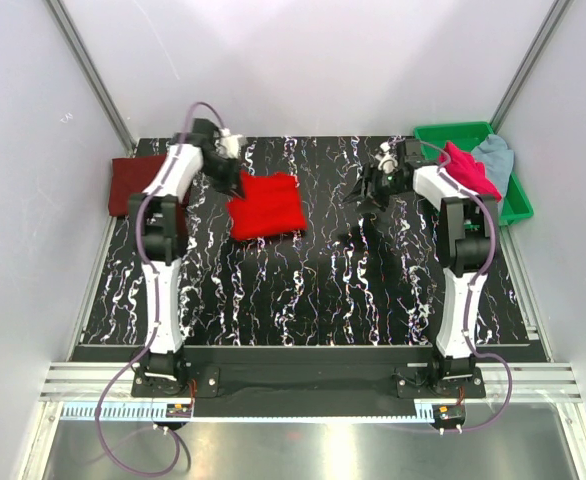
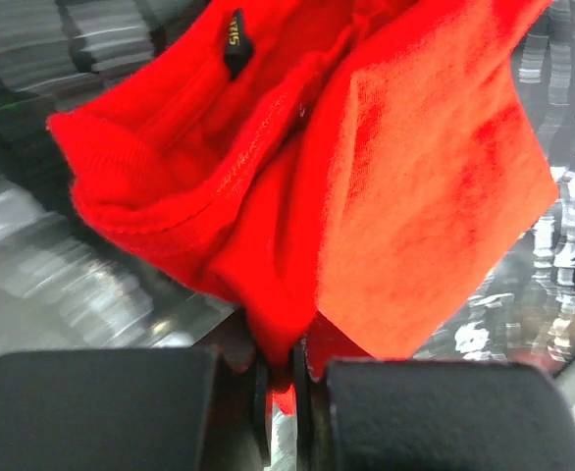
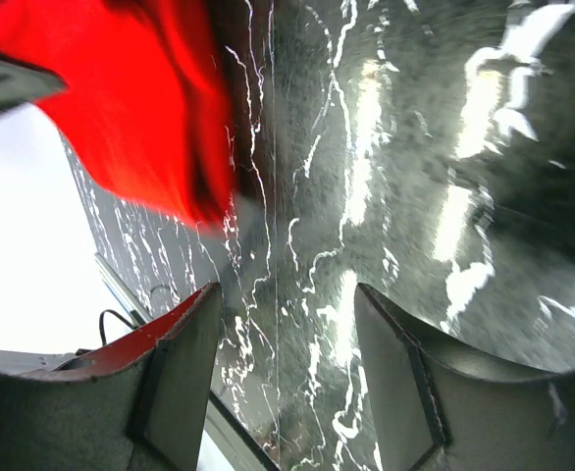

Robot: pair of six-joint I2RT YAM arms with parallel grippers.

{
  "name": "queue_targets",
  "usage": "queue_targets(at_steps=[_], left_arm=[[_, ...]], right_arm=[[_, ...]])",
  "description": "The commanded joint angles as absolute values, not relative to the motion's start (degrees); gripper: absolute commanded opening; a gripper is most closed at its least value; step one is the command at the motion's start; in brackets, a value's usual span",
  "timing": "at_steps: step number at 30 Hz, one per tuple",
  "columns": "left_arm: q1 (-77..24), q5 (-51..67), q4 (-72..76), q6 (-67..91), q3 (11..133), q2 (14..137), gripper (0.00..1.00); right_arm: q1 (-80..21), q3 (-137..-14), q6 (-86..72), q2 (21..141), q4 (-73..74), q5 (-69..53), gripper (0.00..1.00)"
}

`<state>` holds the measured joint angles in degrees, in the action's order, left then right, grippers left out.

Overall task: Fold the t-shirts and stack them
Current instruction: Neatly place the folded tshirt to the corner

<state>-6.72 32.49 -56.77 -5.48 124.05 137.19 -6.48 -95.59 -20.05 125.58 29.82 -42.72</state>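
Note:
The robot's left gripper should release the bright red t-shirt, now folded on the black marbled table, so it lies flat on top of the dark maroon t-shirt (image 1: 149,174).
A bright red t-shirt (image 1: 266,205) hangs folded from my left gripper above the black marbled table (image 1: 313,290), left of centre. My left gripper (image 1: 229,182) is at its left back edge, shut on a pinch of the red cloth (image 2: 386,177); the fold runs down between the pads at the gripper (image 2: 283,368). A dark maroon t-shirt (image 1: 131,185) lies at the table's left edge, behind the left arm. My right gripper (image 1: 373,190) hangs open over bare table, right of the red shirt (image 3: 130,98), with nothing between its fingers (image 3: 184,363). Magenta-pink (image 1: 470,170) and pale grey-blue (image 1: 496,157) t-shirts lie in the tray.
A green plastic tray (image 1: 453,132) stands at the back right corner, beside the right arm. White walls with metal frame posts close in the table on the left, right and back.

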Motion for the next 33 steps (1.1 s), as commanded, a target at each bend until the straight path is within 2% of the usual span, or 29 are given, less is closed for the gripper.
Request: queue_targets(at_steps=[1, 15, 33], left_arm=[[-2.12, 24.53, -60.29, -12.29, 124.19, 129.21, 0.0], [4.3, 9.06, -59.94, -18.19, 128.41, 122.61, 0.0], [5.27, -5.45, -54.23, -21.18, 137.9, 126.82, 0.0]], right_arm=[[-5.28, -94.22, -18.63, 119.98, 29.53, -43.5, 0.64], [-4.83, -83.41, -17.49, 111.89, 26.37, -42.98, 0.64], [-4.92, -79.1, -17.05, 108.9, 25.49, -42.19, 0.64]])
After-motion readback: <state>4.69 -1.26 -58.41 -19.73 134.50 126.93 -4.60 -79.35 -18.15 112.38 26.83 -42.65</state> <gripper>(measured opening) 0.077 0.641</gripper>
